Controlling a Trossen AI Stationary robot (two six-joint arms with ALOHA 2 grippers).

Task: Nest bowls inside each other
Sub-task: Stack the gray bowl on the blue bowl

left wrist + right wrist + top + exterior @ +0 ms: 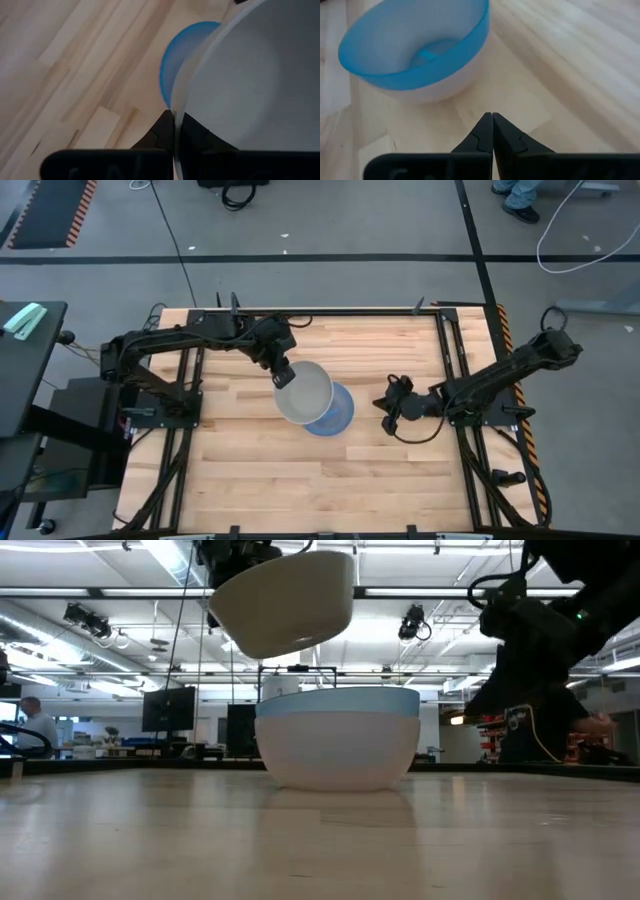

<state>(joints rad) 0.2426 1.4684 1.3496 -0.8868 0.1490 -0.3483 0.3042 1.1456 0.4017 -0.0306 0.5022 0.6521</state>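
Observation:
The robot's left gripper will release the pale grey-white bowl inside the blue bowl [322, 413] [212, 73] on the stack.
The pale grey-white bowl [305, 392] hangs in the air, held by my left gripper [283, 375]. It is tilted above the stack, as the low view shows [285, 600]. Under it the blue bowl [338, 415] sits nested in another bowl whose outer wall looks pale [338, 755]; that bowl's base rests on the table. No salmon-orange bowl shows in any view. My right gripper [388, 412] waits shut just right of the stack, pointing at it [492, 120]. My left gripper holds the pale grey-white bowl by its rim [174, 112], on the bowl's far-left side. One finger [195, 135] is inside the bowl and the other [161, 132] is outside. The fingers come slanting down from the far left. The bowl is lifted clear, tilted, partly over the blue bowl.
Bare wooden tabletop [250, 470] stretches along the near side and to the left of the stack. Black frame rails [450, 350] run along the table's left and right edges. People and equipment show in the room beyond the far edge.

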